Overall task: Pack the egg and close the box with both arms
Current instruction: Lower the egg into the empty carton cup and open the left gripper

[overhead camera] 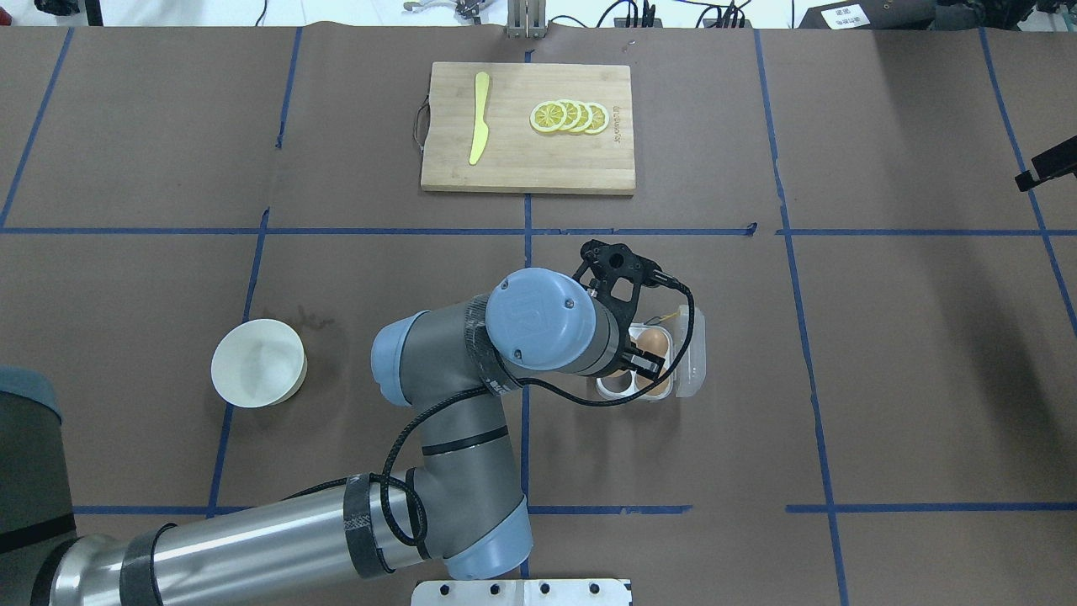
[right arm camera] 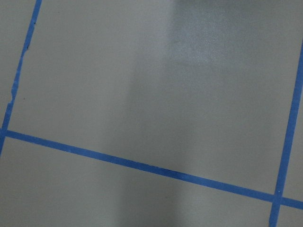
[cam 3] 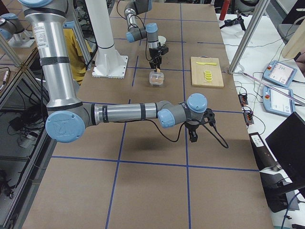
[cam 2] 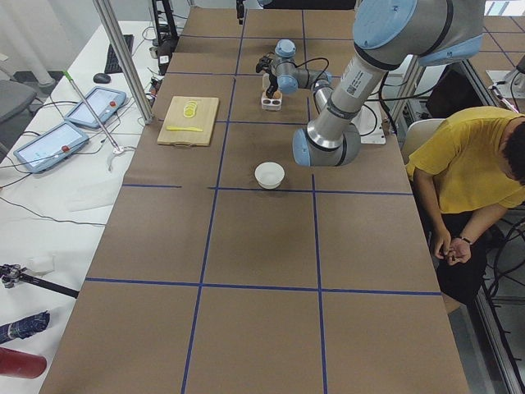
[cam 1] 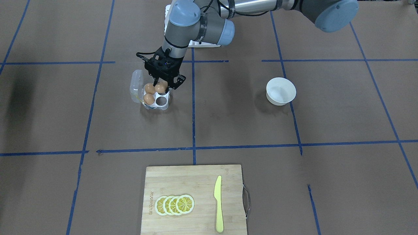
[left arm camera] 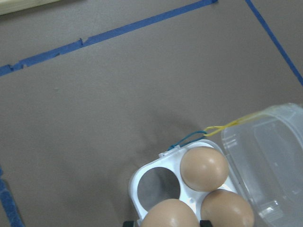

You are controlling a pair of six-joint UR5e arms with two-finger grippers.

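Note:
Next, I let go of the third egg with my left gripper in the cup on the robot's side of the empty cup (cam 1: 160, 89) (left arm camera: 182, 221).
The clear box (cam 1: 163, 105) stands with its lid (cam 1: 136, 85) swung open; it also shows in the left wrist view (left arm camera: 142, 176) with its yellow tag (left arm camera: 233, 125). Two eggs (cam 1: 149, 98) sit in cups on the lid side, and one cup (left arm camera: 158, 182) is empty. My left gripper (cam 1: 162, 88) is shut on a third egg (left arm camera: 170, 215) at the cup beside them, on the robot's side of the box. My right gripper (cam 3: 193, 137) hangs over bare table far from the box; I cannot tell whether it is open.
A white bowl (cam 1: 281, 91) stands empty apart from the box. A wooden cutting board (cam 1: 192, 182) at the far edge carries lemon slices (cam 1: 174, 204) and a yellow knife (cam 1: 218, 204). A person in yellow (cam 2: 467, 164) sits beside the table.

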